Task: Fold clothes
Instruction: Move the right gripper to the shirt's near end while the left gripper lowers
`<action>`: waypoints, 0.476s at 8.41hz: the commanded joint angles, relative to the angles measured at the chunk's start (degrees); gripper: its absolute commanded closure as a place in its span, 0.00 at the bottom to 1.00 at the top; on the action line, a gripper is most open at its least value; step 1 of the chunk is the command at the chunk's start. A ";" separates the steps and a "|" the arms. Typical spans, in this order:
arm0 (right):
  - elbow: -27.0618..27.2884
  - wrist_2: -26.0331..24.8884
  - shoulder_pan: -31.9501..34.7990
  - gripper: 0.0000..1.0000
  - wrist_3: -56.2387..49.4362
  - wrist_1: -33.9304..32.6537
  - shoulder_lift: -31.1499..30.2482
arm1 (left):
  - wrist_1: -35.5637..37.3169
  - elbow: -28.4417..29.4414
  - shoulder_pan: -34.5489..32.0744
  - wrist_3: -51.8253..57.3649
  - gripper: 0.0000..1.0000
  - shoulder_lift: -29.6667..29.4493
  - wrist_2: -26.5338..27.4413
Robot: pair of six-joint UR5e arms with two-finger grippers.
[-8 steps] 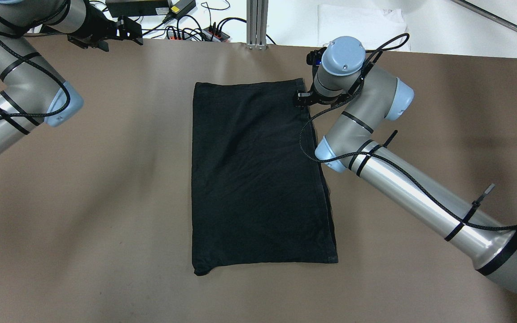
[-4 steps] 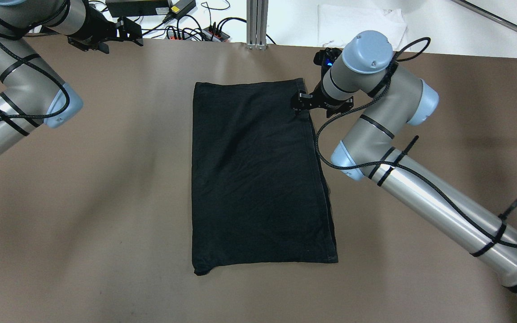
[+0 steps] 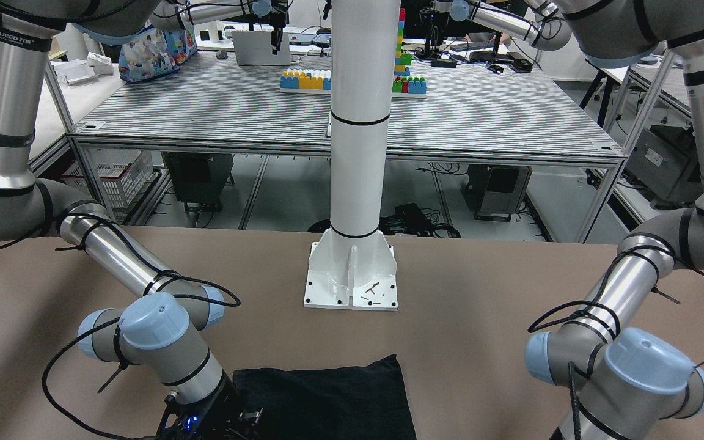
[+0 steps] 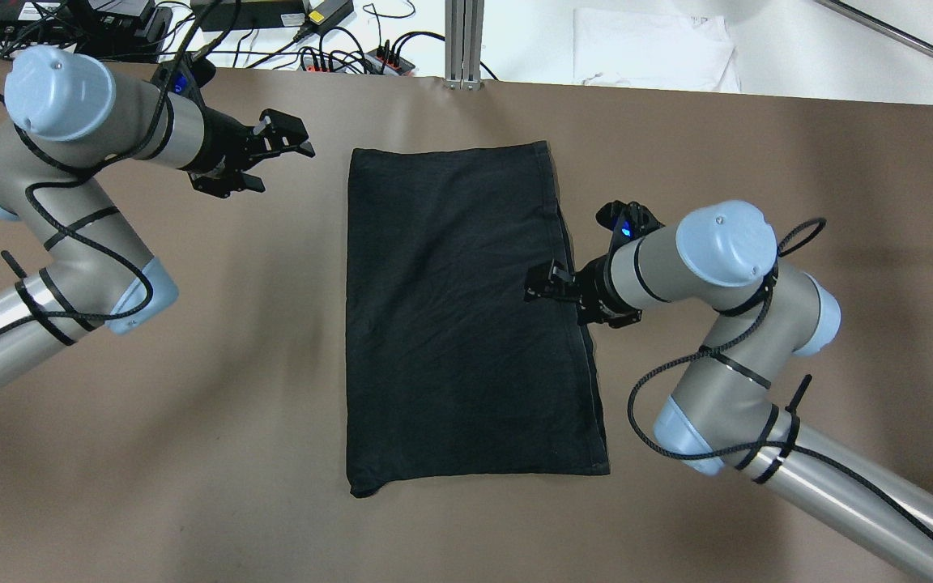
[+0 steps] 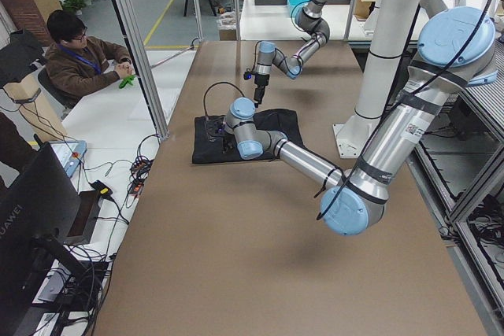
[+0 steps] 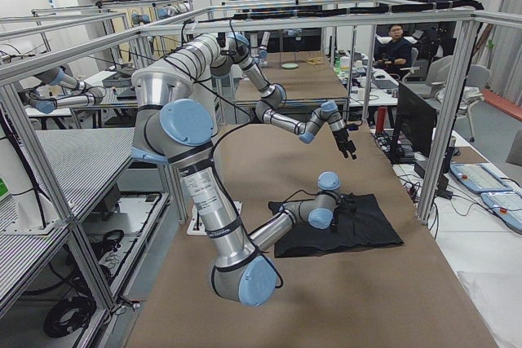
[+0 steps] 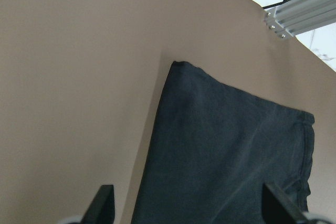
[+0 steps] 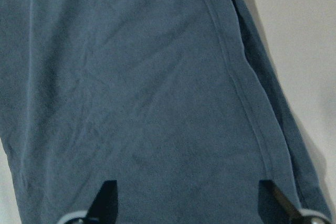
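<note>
The robot's right gripper should close on the black garment's pillar-side corner (image 3: 261, 387), the one on that gripper's own side, at the end of the seamed hem.
The clothes (image 4: 466, 316) are one black garment lying flat as a tall rectangle mid-table, also seen as clothes (image 3: 327, 397) at the front view's bottom edge. My right gripper (image 4: 546, 285) hovers open over the middle of its right hem. In the right wrist view the right gripper (image 8: 189, 203) has its fingertips wide apart above the fabric, with the seam running between them. My left gripper (image 4: 282, 166) is open above bare table, just left of the garment's far left corner. That corner of the clothes (image 7: 178, 66) shows ahead of the left gripper (image 7: 189, 208).
The white pillar's base plate (image 3: 352, 287) stands on the brown table (image 4: 191, 405) behind the garment. Cables and a power strip (image 4: 353, 58), an aluminium post (image 4: 462, 40) and a white sheet (image 4: 653, 40) lie past the far edge. A seated person (image 5: 79, 60) is beside the table.
My right gripper has slid from the garment's far right corner down its right edge to the middle. My left arm has swung in from the far left edge toward the far left corner.
</note>
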 commanded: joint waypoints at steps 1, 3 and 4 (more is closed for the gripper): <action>8.84 -4.93 -6.38 0.06 5.71 3.51 -9.38 | -1.45 -4.44 5.31 -4.46 0.00 2.85 6.08; 13.87 -7.48 -10.42 0.06 11.76 3.51 -13.00 | -1.45 -6.64 6.63 -5.52 0.00 4.69 7.76; 13.71 -10.02 -12.79 0.06 12.23 3.51 -13.19 | -1.45 -7.08 6.64 -5.52 0.00 5.22 7.77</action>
